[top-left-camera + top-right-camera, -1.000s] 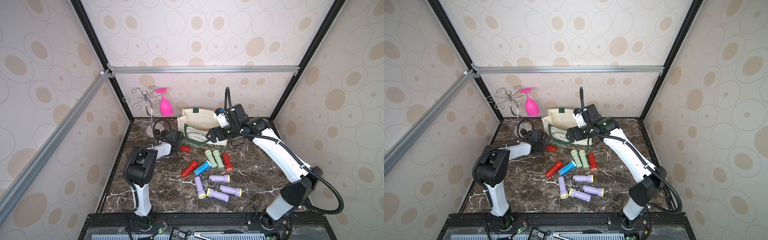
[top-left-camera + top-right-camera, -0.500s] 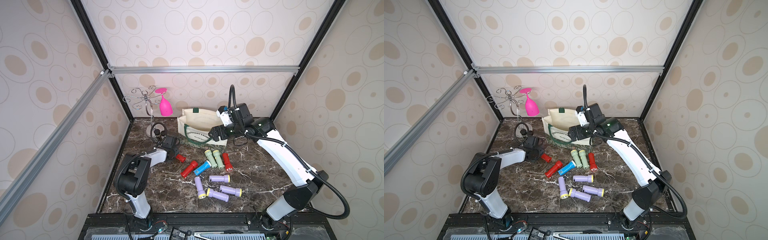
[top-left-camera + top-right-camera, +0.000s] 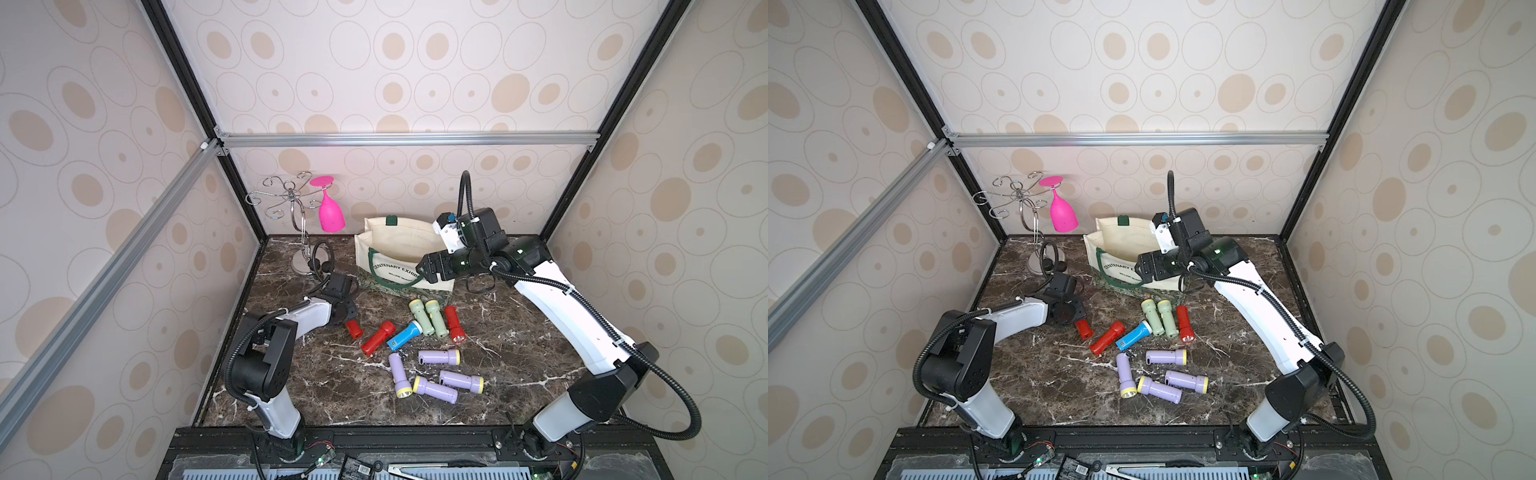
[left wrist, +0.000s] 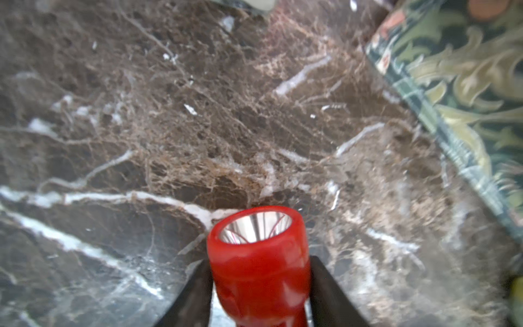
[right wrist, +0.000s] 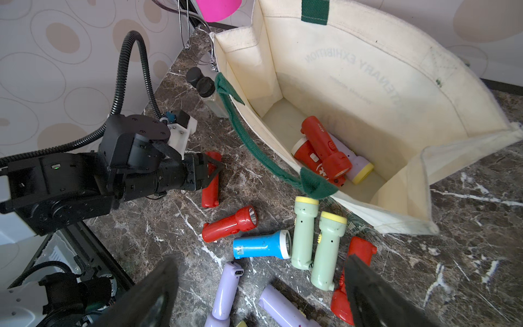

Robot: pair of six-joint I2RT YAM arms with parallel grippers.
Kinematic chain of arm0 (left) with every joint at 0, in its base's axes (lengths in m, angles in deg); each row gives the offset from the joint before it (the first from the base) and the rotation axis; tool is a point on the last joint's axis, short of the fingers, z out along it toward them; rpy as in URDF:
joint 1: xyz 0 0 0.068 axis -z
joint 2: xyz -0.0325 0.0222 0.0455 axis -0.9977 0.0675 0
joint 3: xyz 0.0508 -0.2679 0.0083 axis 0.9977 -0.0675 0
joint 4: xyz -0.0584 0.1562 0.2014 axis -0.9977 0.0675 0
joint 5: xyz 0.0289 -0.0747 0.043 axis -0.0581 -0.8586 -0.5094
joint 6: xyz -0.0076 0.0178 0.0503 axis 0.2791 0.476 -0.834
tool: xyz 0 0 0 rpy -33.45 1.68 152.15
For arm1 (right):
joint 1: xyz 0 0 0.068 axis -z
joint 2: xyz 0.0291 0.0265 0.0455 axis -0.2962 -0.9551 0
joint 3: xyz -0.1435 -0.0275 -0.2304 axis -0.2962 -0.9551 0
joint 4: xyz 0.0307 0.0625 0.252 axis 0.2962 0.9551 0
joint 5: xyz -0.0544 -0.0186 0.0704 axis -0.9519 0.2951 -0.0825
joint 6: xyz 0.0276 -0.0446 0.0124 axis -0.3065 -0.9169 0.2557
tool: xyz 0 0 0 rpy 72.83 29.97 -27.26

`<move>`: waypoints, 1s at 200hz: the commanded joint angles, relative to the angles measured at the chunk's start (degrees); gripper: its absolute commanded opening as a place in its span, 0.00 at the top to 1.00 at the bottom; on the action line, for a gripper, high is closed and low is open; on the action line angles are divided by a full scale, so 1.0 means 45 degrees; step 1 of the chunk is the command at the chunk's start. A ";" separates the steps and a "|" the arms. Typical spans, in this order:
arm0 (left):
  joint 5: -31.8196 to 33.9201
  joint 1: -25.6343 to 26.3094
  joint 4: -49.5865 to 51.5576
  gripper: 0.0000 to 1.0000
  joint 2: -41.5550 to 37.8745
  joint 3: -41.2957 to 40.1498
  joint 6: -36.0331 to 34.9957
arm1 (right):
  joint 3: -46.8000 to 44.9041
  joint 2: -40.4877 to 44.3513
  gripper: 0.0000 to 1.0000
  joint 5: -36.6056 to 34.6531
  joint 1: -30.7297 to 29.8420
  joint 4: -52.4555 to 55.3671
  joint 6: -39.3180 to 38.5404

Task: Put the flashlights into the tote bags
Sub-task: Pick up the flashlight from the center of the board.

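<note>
My left fingers should grip farther down its body [image 3: 354, 328], away from the red flashlight's nearby head, leaving that free for my right gripper.
The cream tote bag [image 3: 399, 245] [image 3: 1121, 241] stands open at the back. The right wrist view shows two red flashlights [image 5: 319, 150] and a lilac one [image 5: 359, 167] lying inside the bag [image 5: 368, 70]. Low on the table, my left gripper [image 3: 347, 316] [image 4: 259, 259] is closed on a red flashlight. A red flashlight [image 3: 354, 329] [image 4: 257, 269] lies between its fingers, head outward. My right gripper [image 3: 426, 268] [image 5: 263, 294] hovers open and empty before the bag. Loose on the marble are a red [image 3: 378, 337], a blue [image 3: 405, 336], two pale green [image 3: 428, 318], another red [image 3: 454, 324] and several lilac flashlights [image 3: 438, 356].
A wire rack [image 3: 297, 232] with a hanging pink glass [image 3: 330, 208] stands in the back left corner. Two dark-capped jars [image 5: 202, 82] sit between the rack and the bag. Black frame posts and patterned walls close in the table on three sides.
My left arm has drawn back from the bag toward the front with the red flashlight, and its jaws have stayed closed around it. The right gripper has shifted slightly to the right.
</note>
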 commanded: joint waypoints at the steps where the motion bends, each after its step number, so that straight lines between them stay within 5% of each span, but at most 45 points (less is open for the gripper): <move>1: 0.0254 0.0173 0.1044 0.24 0.0040 -0.0044 -0.0650 | 0.0187 -0.0056 0.07 0.0136 -0.0030 -0.0135 0.0133; 37: 0.0341 0.0651 0.0886 0.18 -0.0777 -0.1196 0.0507 | 0.0161 -0.0017 0.07 0.0121 -0.0023 -0.0153 0.0240; 152: 0.1035 0.1680 0.0763 0.55 -0.1427 -0.3027 0.2519 | 0.0046 -0.0185 0.08 0.0233 -0.0025 -0.0356 0.0271; 200: 0.1367 0.1670 0.1004 0.50 -0.0801 -0.2559 0.2319 | -0.0354 -0.0024 0.08 0.0332 -0.0023 -0.0573 0.0424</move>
